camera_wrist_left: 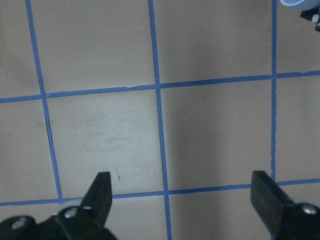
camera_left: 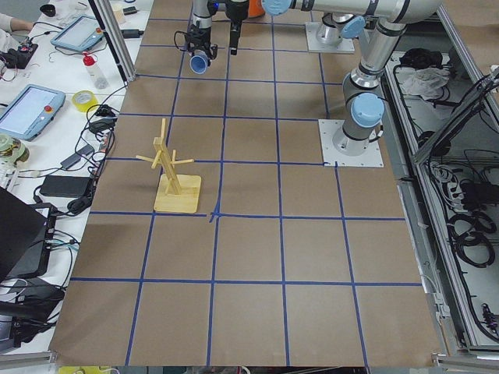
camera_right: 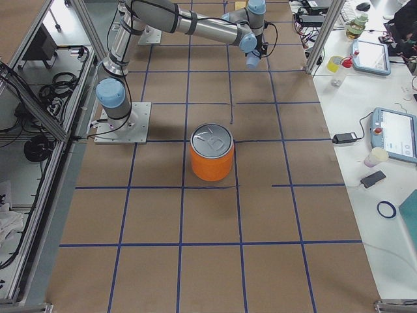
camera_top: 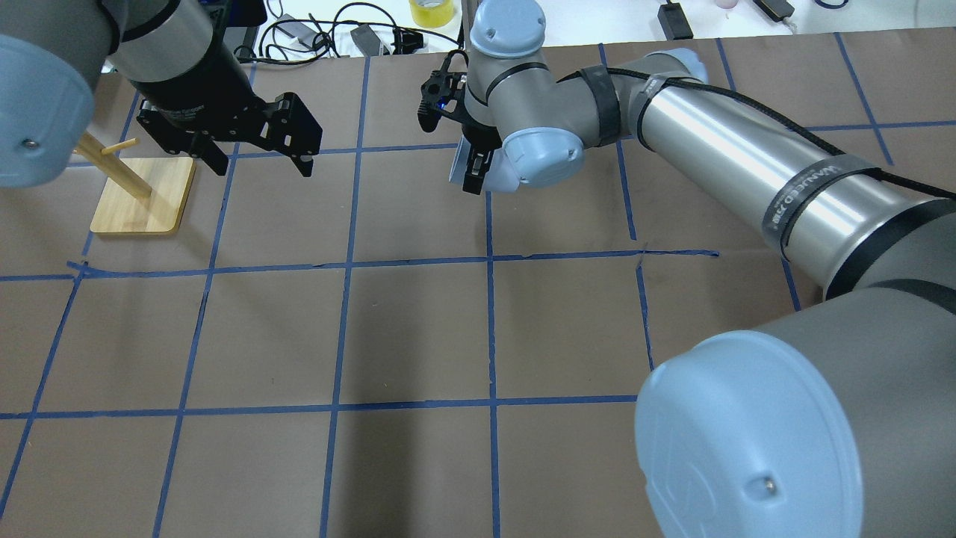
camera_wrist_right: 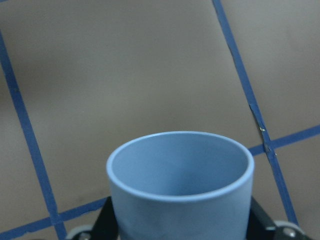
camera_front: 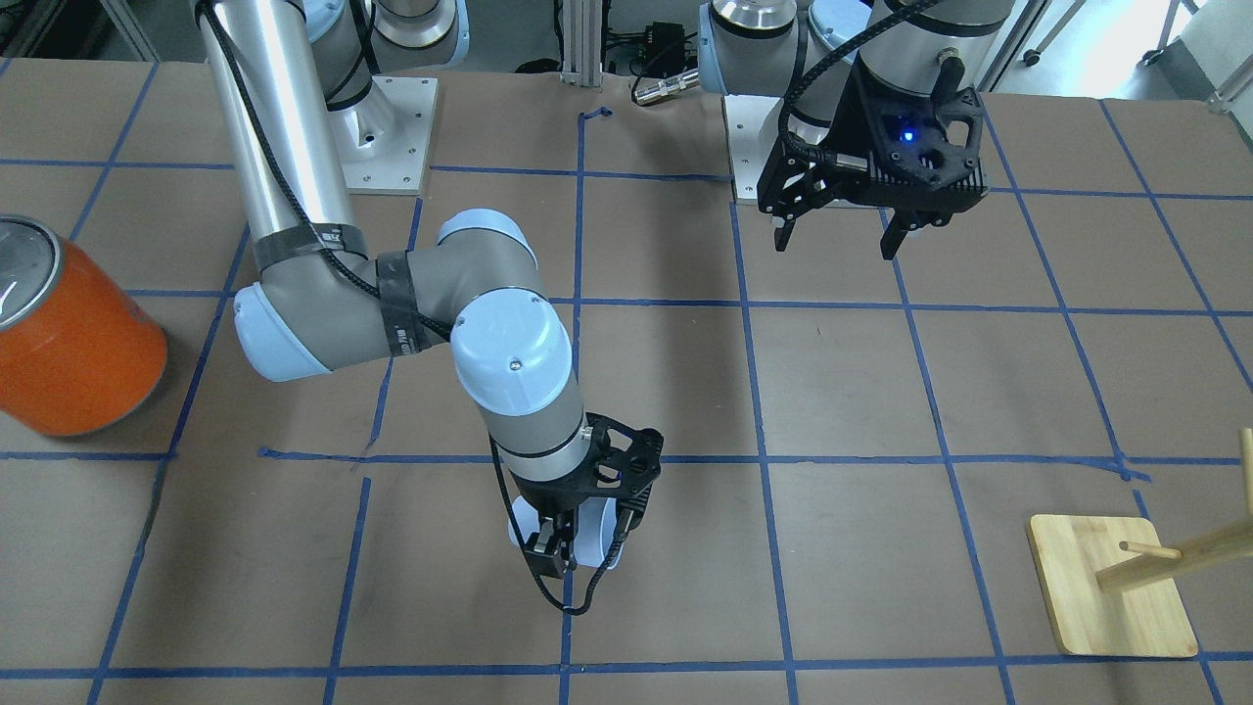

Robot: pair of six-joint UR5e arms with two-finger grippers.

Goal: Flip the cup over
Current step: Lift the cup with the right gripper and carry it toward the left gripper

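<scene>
The robot will set the pale blue cup down on the brown table cover [camera_front: 612,494] [camera_wrist_right: 90,165] beside the blue tape crossing nearest its right gripper.
The pale blue cup [camera_wrist_right: 180,185] sits between the fingers of my right gripper [camera_wrist_right: 180,227], which is shut on it. Its open mouth and bluish inside show in the right wrist view. In the front view the right gripper [camera_front: 550,553] points down near the table's operator side, and the cup [camera_front: 595,534] shows behind the fingers, just over the brown paper. The overhead view shows the same grip [camera_top: 472,168]. In the left side view the cup [camera_left: 200,62] is tilted, mouth towards that camera. My left gripper [camera_top: 258,158] hangs open and empty above the table, well apart from the cup.
A large orange can [camera_front: 73,343] with a silver top stands on the robot's right side. A wooden peg stand [camera_top: 142,196] stands on the left side, well away from the left gripper. Blue tape lines grid the brown table cover [camera_top: 418,336].
</scene>
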